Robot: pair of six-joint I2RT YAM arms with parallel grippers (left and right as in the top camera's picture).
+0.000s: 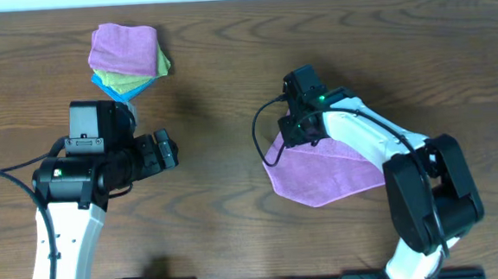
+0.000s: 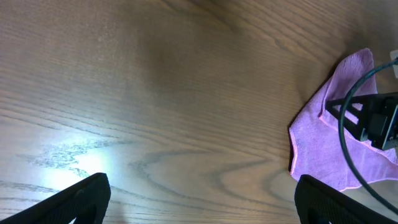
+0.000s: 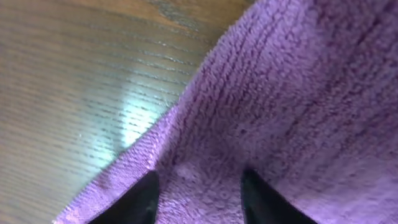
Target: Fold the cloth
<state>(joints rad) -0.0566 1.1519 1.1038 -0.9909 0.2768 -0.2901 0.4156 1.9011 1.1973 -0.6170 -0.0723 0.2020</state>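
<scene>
A cloth flap lies doubled over, so my right gripper opens it by the flap's edge [image 3: 165, 149] before folding.
The cloth [image 1: 329, 173] is lilac-purple and lies flat on the wooden table right of centre, partly under my right arm. It also shows at the right edge of the left wrist view, cloth [image 2: 323, 155]. My right gripper [image 1: 296, 137] is down on its far left corner. In the right wrist view the cloth [image 3: 280, 93] fills most of the picture. The right gripper [image 3: 200, 177] has its two tips pressed into the pile, a narrow gap apart, with cloth between them. My left gripper [image 1: 170, 150] hovers wide open over bare wood, left gripper [image 2: 202, 183], with nothing between its fingers.
At the back left lies a stack of folded cloths [image 1: 127, 56]: a purple one on top, a lime-green one [image 1: 154, 73] under it and a blue one [image 1: 116, 87] at the bottom. A black cable [image 1: 266, 138] loops beside the right wrist.
</scene>
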